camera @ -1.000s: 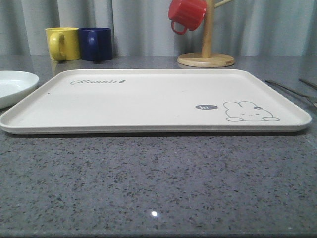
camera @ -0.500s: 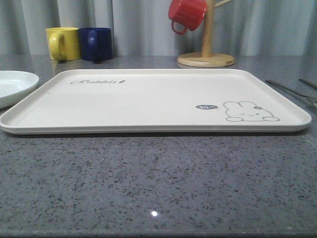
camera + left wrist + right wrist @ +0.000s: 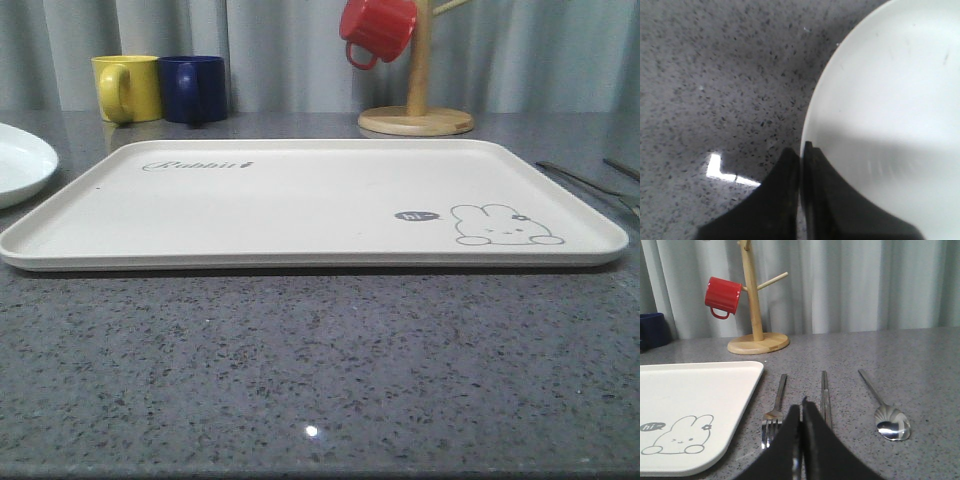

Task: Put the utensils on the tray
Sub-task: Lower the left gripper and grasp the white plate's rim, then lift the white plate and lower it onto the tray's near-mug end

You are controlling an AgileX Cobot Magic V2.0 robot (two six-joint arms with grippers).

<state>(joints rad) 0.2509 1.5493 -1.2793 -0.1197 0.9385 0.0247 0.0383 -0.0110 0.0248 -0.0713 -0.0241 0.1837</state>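
Observation:
Next, I let go of the white plate with my left gripper on the cream tray [image 3: 225, 184], in front of the navy cup.
The cream tray [image 3: 300, 258] with its rabbit drawing lies mid-table with nothing on it. Just right of its edge [image 3: 740, 410], three utensils lie side by side on the grey counter: a fork [image 3: 776, 407] nearest the tray, a pair of chopsticks [image 3: 824, 390], then a spoon [image 3: 891, 421]. Their handles show thinly at the far right of the front view [image 3: 585, 180]. My right gripper [image 3: 801, 407] is shut and holds nothing; it hovers low between the fork and the chopsticks. My left gripper [image 3: 802, 148] is shut across the rim of a round white plate [image 3: 890, 100].
The white plate [image 3: 20, 170] is held up at the table's left edge, left of the tray. Behind the tray stand a yellow cup [image 3: 128, 88] and a navy cup [image 3: 194, 88]. A wooden mug tree [image 3: 417, 110] at the back carries a red mug [image 3: 376, 28].
The white plate has been lifted and moved to the left, farther from the tray. The tray, cups and utensils have not moved.

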